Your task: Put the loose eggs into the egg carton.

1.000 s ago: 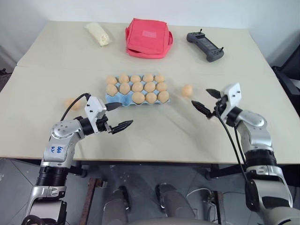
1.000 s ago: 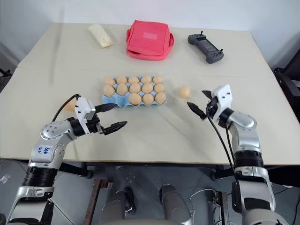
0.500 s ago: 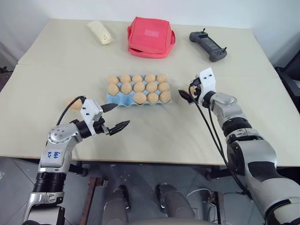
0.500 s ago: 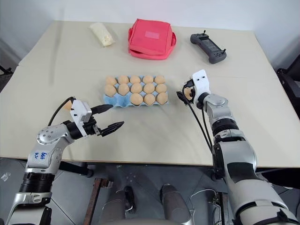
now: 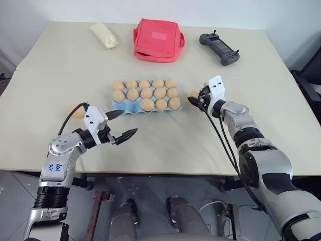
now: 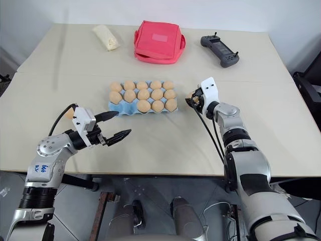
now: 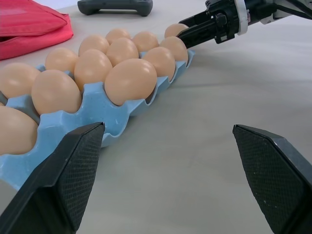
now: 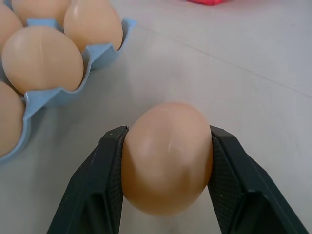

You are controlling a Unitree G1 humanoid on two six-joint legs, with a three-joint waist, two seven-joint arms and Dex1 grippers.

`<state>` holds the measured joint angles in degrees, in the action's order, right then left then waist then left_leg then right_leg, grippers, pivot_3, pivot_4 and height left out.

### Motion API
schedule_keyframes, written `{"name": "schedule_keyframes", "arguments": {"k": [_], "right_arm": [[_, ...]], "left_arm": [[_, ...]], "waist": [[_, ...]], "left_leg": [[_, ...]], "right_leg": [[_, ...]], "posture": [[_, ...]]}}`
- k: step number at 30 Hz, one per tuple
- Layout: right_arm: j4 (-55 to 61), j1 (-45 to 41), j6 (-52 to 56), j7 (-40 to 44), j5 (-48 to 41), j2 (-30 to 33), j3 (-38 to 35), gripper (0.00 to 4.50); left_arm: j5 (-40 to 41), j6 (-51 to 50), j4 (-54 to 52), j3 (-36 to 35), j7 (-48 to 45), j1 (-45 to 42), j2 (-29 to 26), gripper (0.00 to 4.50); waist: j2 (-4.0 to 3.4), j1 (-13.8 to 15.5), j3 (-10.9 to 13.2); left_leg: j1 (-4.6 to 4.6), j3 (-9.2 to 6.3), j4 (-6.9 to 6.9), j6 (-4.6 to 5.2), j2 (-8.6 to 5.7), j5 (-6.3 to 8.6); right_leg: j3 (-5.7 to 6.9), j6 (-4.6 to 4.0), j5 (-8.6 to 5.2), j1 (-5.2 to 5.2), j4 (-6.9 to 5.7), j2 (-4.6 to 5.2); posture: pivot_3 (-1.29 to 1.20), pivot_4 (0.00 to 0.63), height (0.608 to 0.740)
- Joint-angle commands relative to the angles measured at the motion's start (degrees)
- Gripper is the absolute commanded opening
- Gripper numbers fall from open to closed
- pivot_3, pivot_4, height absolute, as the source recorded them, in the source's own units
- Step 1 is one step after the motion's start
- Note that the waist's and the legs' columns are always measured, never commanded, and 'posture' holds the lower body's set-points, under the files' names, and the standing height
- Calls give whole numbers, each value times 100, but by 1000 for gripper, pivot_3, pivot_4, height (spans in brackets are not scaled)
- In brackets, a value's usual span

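Next, I release the loose egg from my right gripper in the carton's empty front cup [image 5: 133, 106] nearest the other eggs in the front row.
The light blue egg carton [image 5: 118, 104] lies mid-table and holds several eggs; two cups at its near left corner stand empty. Just right of the carton, low over the table, my right gripper [image 5: 193, 97] is shut on a loose egg [image 8: 167, 156], one finger on each side. I cannot tell whether that egg still rests on the table. A second loose egg [image 5: 76, 111] lies left of the carton, partly behind my left arm's cable. My left gripper [image 5: 128, 121] hovers open and empty in front of the carton's near left corner.
At the back of the table sit a red fabric bag [image 5: 158, 40], a black controller [image 5: 219, 48] to its right and a pale yellow wrapped lump [image 5: 104, 36] to its left. Bare tabletop stretches between the carton and the near edge.
My right gripper moved in toward the carton's right end, reached the loose egg there and shut on it. The left gripper stayed open and almost still.
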<state>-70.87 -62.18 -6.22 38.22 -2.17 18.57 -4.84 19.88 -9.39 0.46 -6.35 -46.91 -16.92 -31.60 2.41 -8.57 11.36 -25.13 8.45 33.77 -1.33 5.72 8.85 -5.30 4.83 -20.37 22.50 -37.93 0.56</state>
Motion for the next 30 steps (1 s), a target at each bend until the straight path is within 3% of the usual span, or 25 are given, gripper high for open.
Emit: {"name": "schedule_keyframes", "arguments": {"k": [1, 5, 9, 13, 22, 27, 30], "right_arm": [[525, -69, -62, 437, -198, -46, -61, 2148], [2206, 181, 728, 1291, -572, -430, 216, 2148], [3918, 631, 1821, 1279, -694, -934, 729, 2148], [4762, 852, 2426, 973, -618, -1546, 1289, 2148], [3340, 231, 1626, 175, -114, -2300, 1646, 2148], [2434, -211, 1134, 147, -54, -2294, 1541, 2148], [2309, -337, 1031, 357, -152, -2309, 1474, 2954]], "left_arm": [[140, -33, -314, -277, 58, 156, -117, 4500], [265, -137, -451, -724, 77, 626, -326, 4500], [341, -240, -630, -1060, 133, 1164, -462, 4500], [398, -276, -661, -1327, 214, 1501, -496, 4500], [474, -369, -1044, -1350, 430, 1779, -340, 4500], [487, -422, -1177, -1371, 487, 1850, -299, 4500], [492, -464, -1229, -1356, 513, 1834, -300, 4500]], "waist": [[-1, -23, 1], [-2, -107, 1], [-2, -108, 1], [-1, -90, 1], [13, -101, -8], [13, -93, -8], [13, -99, -7]], "left_leg": [[0, 0, -1, 0, 1, 0], [0, 1, -9, 0, 11, 0], [5, -5, -25, -10, 20, -4], [0, -9, -34, -33, 26, 9], [-7, 6, -75, -29, 3, 8], [-11, 12, -82, -33, 9, 11], [-13, 11, -82, -38, 11, 14]], "right_leg": [[0, 0, 0, 0, 0, -1], [-2, 0, 0, 6, -6, -9], [7, -9, -5, 11, -13, -12], [14, -14, -8, 14, -10, 2], [51, -21, -10, 15, 16, 58], [184, -43, -22, 23, 21, 98], [192, -48, -25, 27, 20, 93]], "posture": [[0, 150, 740], [0, 150, 740], [0, 150, 740], [0, 150, 740], [0, 150, 740], [0, 150, 740], [0, 150, 740]]}}
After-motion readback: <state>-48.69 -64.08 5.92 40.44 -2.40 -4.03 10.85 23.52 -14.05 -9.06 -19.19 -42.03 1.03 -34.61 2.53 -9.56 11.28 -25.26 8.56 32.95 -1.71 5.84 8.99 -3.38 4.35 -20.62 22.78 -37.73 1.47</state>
